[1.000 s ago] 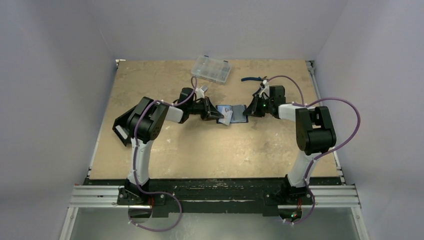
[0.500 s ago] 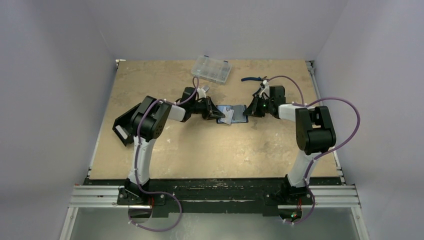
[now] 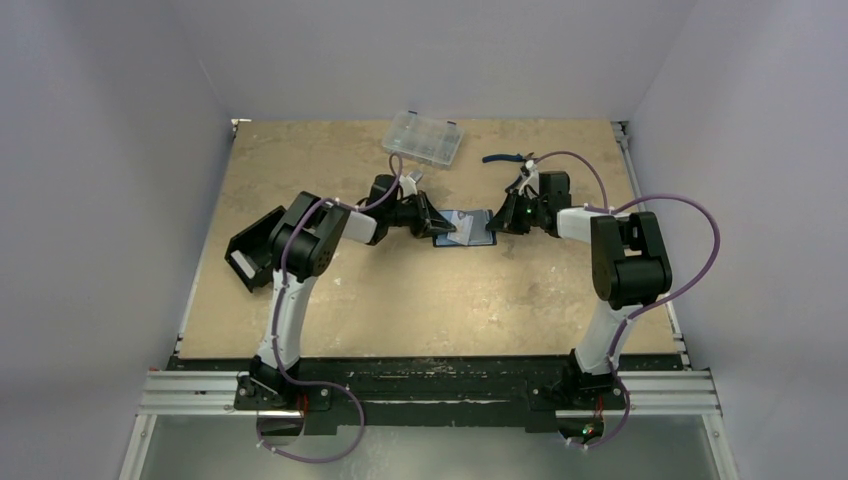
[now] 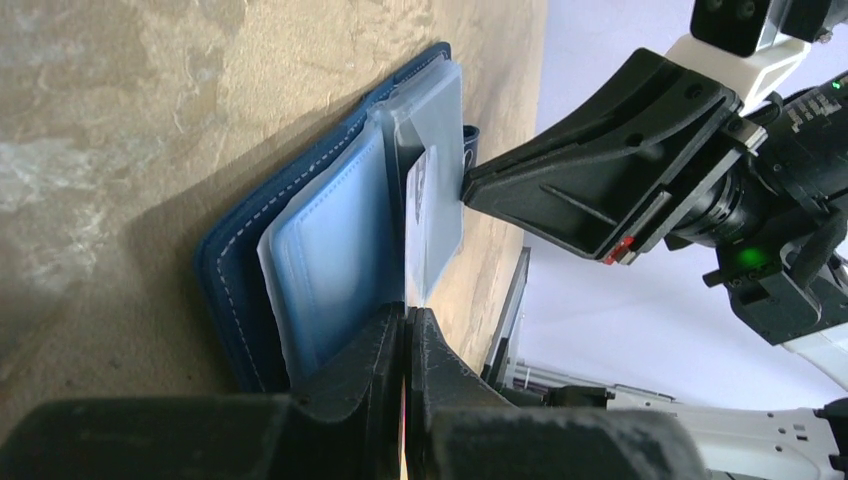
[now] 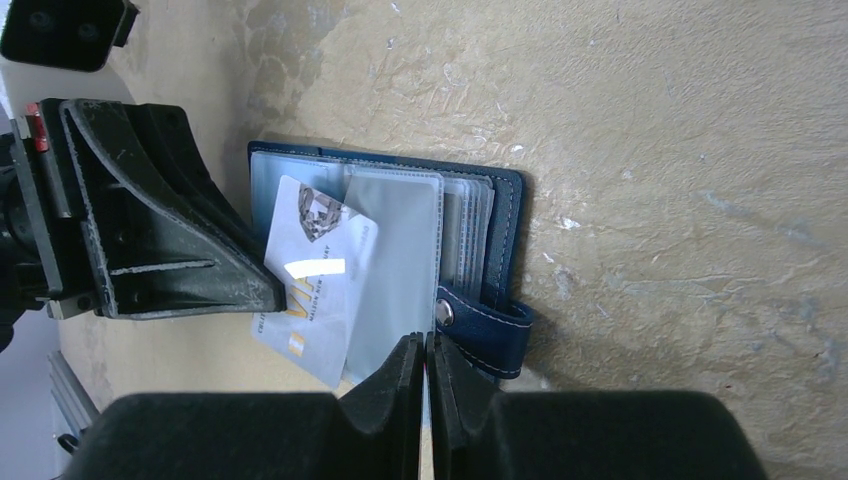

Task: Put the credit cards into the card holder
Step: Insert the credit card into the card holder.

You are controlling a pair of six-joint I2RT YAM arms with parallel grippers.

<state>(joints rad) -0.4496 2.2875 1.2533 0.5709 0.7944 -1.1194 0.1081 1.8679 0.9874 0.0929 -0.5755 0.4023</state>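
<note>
The robot's left gripper needs to release the whitish credit card in the card holder's clear sleeve point(image 3: 476, 230) point(image 4: 426, 190) beside the snap tab.
The navy card holder point(image 3: 466, 228) lies open at the table's middle, its clear sleeves point(image 5: 395, 250) fanned and its snap tab point(image 5: 490, 335) pointing toward the right gripper. My left gripper point(image 4: 407, 312) is shut on the edge of a whitish credit card point(image 5: 310, 270). The card lies slanted across the holder's left half, with its far corner at the lifted sleeve. In the left wrist view this card point(image 4: 432, 215) shows nearly edge-on above the blue leaf of the holder point(image 4: 300, 250). My right gripper point(image 5: 424, 340) is shut on the edge of one clear sleeve.
A clear plastic compartment case point(image 3: 422, 138) sits at the back. Blue-handled pliers point(image 3: 505, 158) lie behind the right gripper point(image 3: 498, 224). A black open box point(image 3: 250, 252) stands by the left arm point(image 3: 300, 240) at the table's left edge.
The left gripper has moved right and slightly back with the card. The card now lies over the holder instead of hanging off its near edge. The right gripper has not moved.
</note>
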